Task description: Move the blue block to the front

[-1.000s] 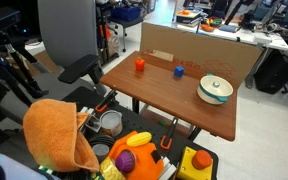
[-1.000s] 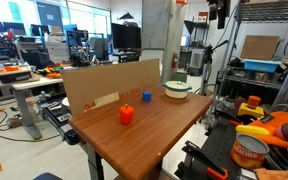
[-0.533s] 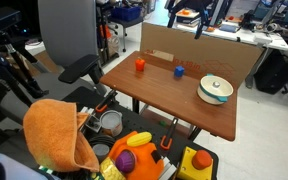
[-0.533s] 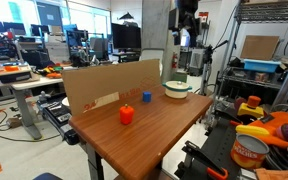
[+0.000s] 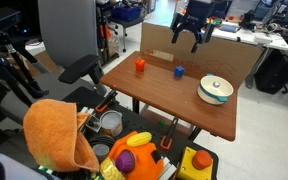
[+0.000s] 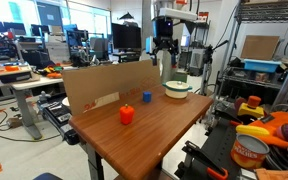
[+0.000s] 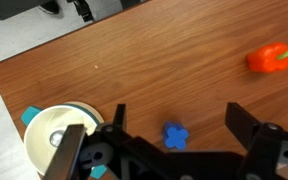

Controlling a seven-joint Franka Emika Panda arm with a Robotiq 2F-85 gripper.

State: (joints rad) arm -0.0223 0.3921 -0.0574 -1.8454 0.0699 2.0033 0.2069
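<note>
My gripper needs to next move down to the blue block's upper part [image 5: 179,69] [image 7: 175,134], between the orange-red pepper and the white pot, and close there.
The blue block [image 5: 179,71] is a tiny blue piece on the brown table, near the cardboard wall; it also shows in the other exterior view [image 6: 146,97]. In the wrist view the blue block [image 7: 175,135] lies between and below my two open fingers. My gripper [image 5: 189,38] hangs open and empty well above the table, over the block; it shows in both exterior views [image 6: 164,48] and in the wrist view [image 7: 177,110]. A small orange-red pepper [image 5: 139,65] [image 6: 126,115] [image 7: 270,58] stands apart from the blue block.
A white pot [image 5: 215,89] [image 6: 178,88] [image 7: 59,135] with teal handles sits on the table [image 5: 164,100] beside the blue block. A cardboard wall [image 5: 199,60] [image 6: 109,85] lines the table's back edge. A cart of toys and an orange cloth [image 5: 59,130] stand in front.
My arm and gripper have swung in from the side and come down to above the blue block. The block, pepper and pot have not moved.
</note>
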